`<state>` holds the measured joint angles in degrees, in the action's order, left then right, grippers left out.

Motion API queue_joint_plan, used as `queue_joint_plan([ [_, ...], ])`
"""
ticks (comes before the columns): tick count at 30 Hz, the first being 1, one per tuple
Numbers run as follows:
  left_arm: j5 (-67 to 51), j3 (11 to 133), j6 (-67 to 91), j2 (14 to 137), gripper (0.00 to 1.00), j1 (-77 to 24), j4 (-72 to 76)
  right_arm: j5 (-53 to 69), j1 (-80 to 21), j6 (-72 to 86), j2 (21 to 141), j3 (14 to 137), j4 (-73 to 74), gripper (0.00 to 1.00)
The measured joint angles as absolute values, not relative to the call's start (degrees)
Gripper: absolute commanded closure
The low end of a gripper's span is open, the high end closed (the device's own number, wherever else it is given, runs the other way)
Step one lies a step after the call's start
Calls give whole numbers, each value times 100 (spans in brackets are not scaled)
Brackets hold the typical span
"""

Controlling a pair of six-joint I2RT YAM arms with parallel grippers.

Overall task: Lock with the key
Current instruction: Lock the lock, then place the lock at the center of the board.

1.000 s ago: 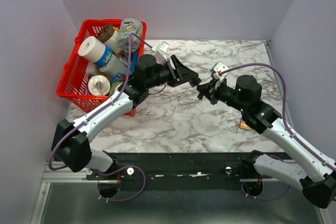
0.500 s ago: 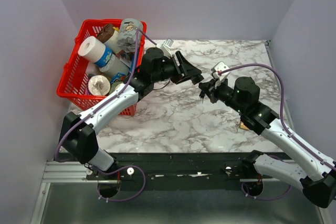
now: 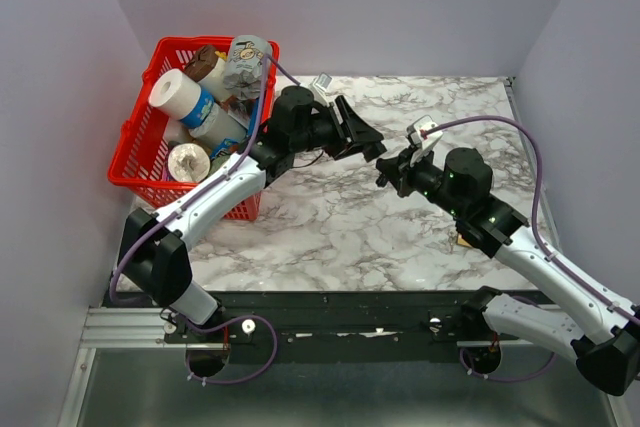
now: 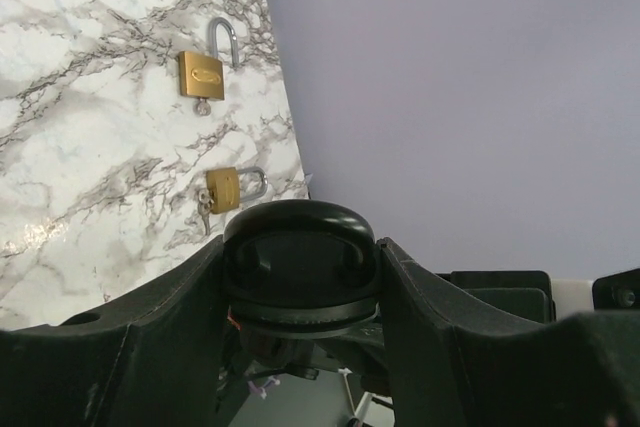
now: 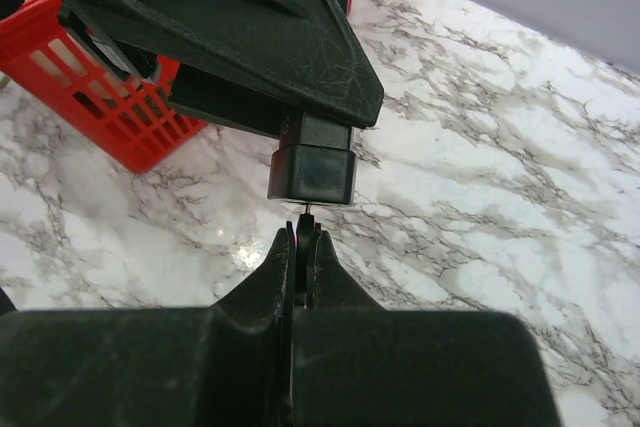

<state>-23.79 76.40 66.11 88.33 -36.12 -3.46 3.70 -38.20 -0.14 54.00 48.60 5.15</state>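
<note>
My left gripper will let go of the black padlock on the bare marble (image 3: 305,184) next to the red basket. The padlock now hangs above the table's middle.
My left gripper (image 3: 368,150) hangs above the middle of the table, shut on a black padlock (image 5: 312,169) whose body pokes out below its fingers (image 5: 250,37). In the left wrist view the lock (image 4: 300,272) fills the gap between both fingers. Just below and to the right is my right gripper (image 3: 384,175), shut on a thin dark key (image 5: 304,232). The key's tip touches the lock's underside; whether it is inside the keyhole I cannot tell.
A red basket (image 3: 128,147) full of bottles and rolls stands at the back left, close behind the left arm. Two brass padlocks (image 4: 201,75) (image 4: 224,189) with keys lie on the marble near the right wall. One brass padlock (image 3: 467,239) shows beside the right arm.
The left arm's wrist has swung back and a little right, with the lock staying near the same spot. The right gripper has crept up towards the lock with the key.
</note>
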Motion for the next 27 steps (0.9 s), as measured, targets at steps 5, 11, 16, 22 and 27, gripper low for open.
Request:
queue_joint_plan([
  [5,-2451,7649,6624,8833,100,-3535,-353,373,-3806,152,5419,4858,491,99],
  [11,-2488,7623,6615,8820,100,-3468,-259,384,-3789,148,5441,4858,464,99],
  [16,-1975,7599,6670,8805,100,-2976,84,696,-3820,130,5343,4803,910,99],
  [22,-1345,7708,6462,8807,100,-2591,161,906,-3830,207,5218,4619,1275,99],
  [27,-1166,8154,5428,8814,100,-3096,-692,838,-3686,528,5214,4619,1389,99],
])
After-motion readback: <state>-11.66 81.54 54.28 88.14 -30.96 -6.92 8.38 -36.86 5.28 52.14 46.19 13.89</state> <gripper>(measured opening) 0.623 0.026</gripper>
